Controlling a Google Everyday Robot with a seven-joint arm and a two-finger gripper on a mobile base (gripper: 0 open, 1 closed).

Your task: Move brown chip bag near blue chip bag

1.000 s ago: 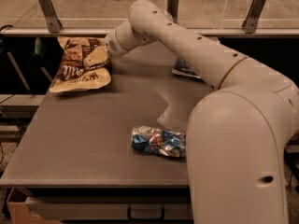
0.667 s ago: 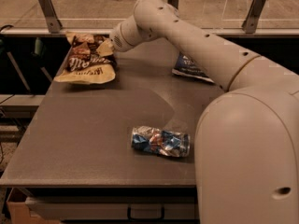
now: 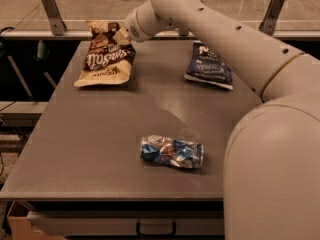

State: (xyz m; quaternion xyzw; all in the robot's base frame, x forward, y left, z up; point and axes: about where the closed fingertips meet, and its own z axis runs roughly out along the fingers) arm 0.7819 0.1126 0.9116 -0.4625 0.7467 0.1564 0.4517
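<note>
My gripper is going to release the brown chip bag on the grey table's far part (image 3: 164, 58), right up against the blue chip bag.
The brown chip bag (image 3: 104, 59), dark brown and tan with white script lettering, is at the far left of the grey table (image 3: 85, 134). Its lower edge rests on the tabletop and its top is tilted up. My gripper (image 3: 122, 35) is at the bag's upper right corner, shut on it. The blue chip bag (image 3: 210, 66), navy with white lettering and a pale strip along its near edge, lies flat at the far right of the table, well apart from the brown bag. My arm (image 3: 215, 29) reaches across above it.
A shiny silver-blue-orange wrinkled can (image 3: 171, 152) lies near the table's front middle. A rail with metal posts (image 3: 52, 11) runs behind the table's far edge. My robot body (image 3: 275, 174) fills the right foreground.
My gripper has moved to the right and a little farther back, dragging the brown bag with it. The blue bag now shows more from under my arm.
</note>
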